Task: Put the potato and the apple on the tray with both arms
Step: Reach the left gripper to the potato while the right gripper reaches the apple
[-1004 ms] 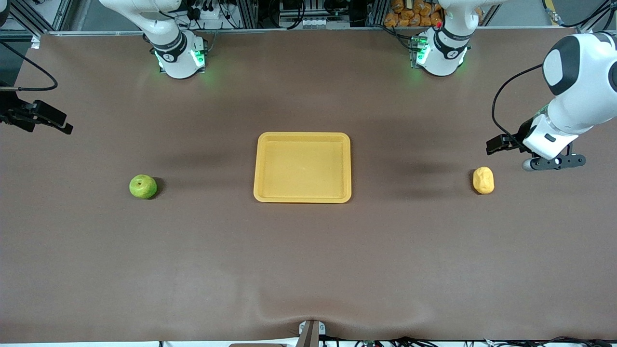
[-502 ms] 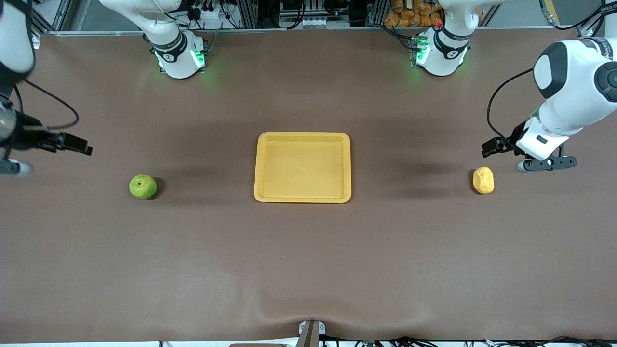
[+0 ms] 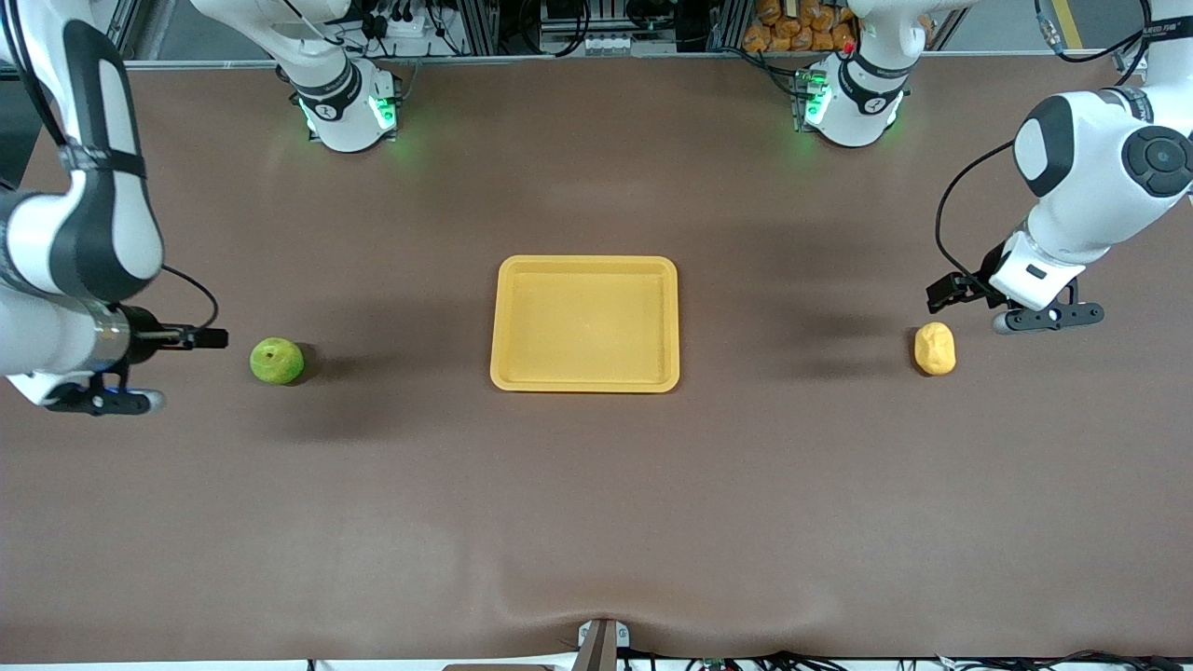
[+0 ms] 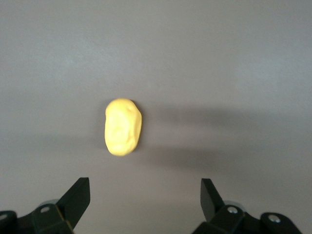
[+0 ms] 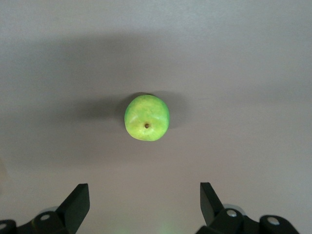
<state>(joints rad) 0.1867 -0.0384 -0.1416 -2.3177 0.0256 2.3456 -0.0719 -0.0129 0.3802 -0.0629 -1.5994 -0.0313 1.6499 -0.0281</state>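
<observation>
Next, my left gripper should go to the potato's middle (image 3: 935, 349) (image 4: 123, 128) and close there, with its fingers on the potato's two long sides.
The green apple (image 3: 277, 361) (image 5: 146, 117) rests on the brown table toward the right arm's end. My right gripper (image 3: 210, 337) (image 5: 145, 195) hovers just beside it, open, with nothing between its fingers. The yellow lumpy potato (image 3: 935, 349) (image 4: 123, 127) lies toward the left arm's end. My left gripper (image 3: 943, 294) (image 4: 145, 195) hangs over the table close to the potato, open and empty. The yellow-orange tray (image 3: 584, 262) sits mid-table between the two fruits with nothing in it.
Both arm bases (image 3: 349, 112) (image 3: 853, 107) glow green along the table's back edge. The brown cover has a small bulge at the front edge (image 3: 601, 606). Cables and equipment sit off the table past the bases.
The right arm has swung in from the table's end and down, bringing its gripper next to the apple. The left gripper has drifted slightly closer to the potato. Neither fruit has moved.
</observation>
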